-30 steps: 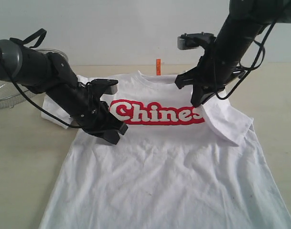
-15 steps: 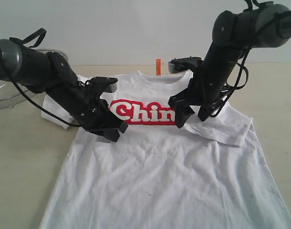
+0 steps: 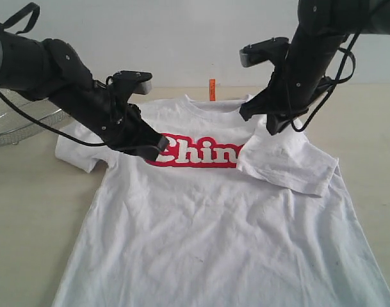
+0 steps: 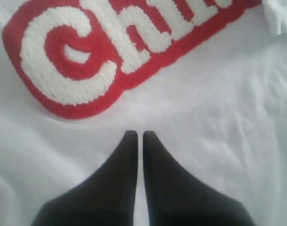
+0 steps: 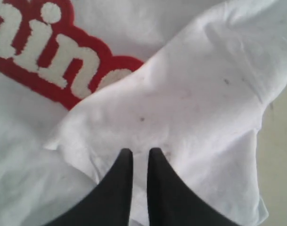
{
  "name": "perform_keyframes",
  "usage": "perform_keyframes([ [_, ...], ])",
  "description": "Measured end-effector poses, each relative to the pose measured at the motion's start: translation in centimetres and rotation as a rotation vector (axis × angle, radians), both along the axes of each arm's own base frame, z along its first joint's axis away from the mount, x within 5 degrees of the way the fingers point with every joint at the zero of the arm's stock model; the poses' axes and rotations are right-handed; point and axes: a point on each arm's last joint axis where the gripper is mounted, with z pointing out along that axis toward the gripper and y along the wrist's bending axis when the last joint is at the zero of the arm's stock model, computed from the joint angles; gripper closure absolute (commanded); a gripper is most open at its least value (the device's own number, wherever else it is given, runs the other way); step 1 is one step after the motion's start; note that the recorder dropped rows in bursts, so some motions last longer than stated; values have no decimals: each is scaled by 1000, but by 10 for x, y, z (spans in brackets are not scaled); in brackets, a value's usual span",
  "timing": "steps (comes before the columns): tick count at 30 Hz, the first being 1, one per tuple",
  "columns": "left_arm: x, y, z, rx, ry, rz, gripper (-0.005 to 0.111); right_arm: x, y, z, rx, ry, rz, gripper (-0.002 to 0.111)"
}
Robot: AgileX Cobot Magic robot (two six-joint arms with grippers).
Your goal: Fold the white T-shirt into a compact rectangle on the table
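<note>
I have my left gripper shut and empty over the red lettering while the unfolded sleeve lies spread out, so next I go back, pinch its cuff (image 3: 72,160) and fold it inward.
The white T-shirt (image 3: 207,230) lies face up on the table (image 3: 28,211), with a small orange object behind the collar (image 3: 212,88) at the far end. Its right sleeve (image 3: 284,163) is folded inward and covers the end of the red lettering (image 3: 201,155). My left gripper (image 3: 159,144) hangs shut just above the first letter, nothing between its fingers (image 4: 137,135). My right gripper (image 3: 271,125) hovers over the folded sleeve (image 5: 181,108), its fingers nearly together and empty (image 5: 141,151). The left sleeve (image 3: 79,144) lies spread out flat.
A round wire-mesh basket (image 3: 15,121) stands at the far left behind the left arm. Bare beige tabletop shows on both sides of the shirt. The shirt's hem runs off the near edge of the exterior view.
The right gripper dipped onto the chest with the sleeve, left it folded there and rose back. The left gripper moved up and away from the chest's lower left to the first letter.
</note>
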Motion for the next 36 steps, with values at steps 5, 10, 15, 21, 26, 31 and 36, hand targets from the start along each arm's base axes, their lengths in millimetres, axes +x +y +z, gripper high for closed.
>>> perform_keyframes([
  [5,6,23,2,21,16,69,102,6,0,-36,-29,76,4,106],
  [10,-3,54,4,87,23,154,102,8,0,-58,-40,123,4,106],
  [15,-21,95,2,113,-2,315,102,9,0,-62,-46,123,8,106],
  [21,-36,136,-17,70,24,526,102,10,0,-68,-47,130,8,106],
  [26,-30,162,-14,-59,13,690,102,10,0,-69,-47,130,8,106],
  [31,-26,186,-10,-275,16,773,102,10,0,-69,-48,130,11,106],
  [36,-18,201,-15,-513,-2,827,102,10,0,-69,-51,129,26,106],
])
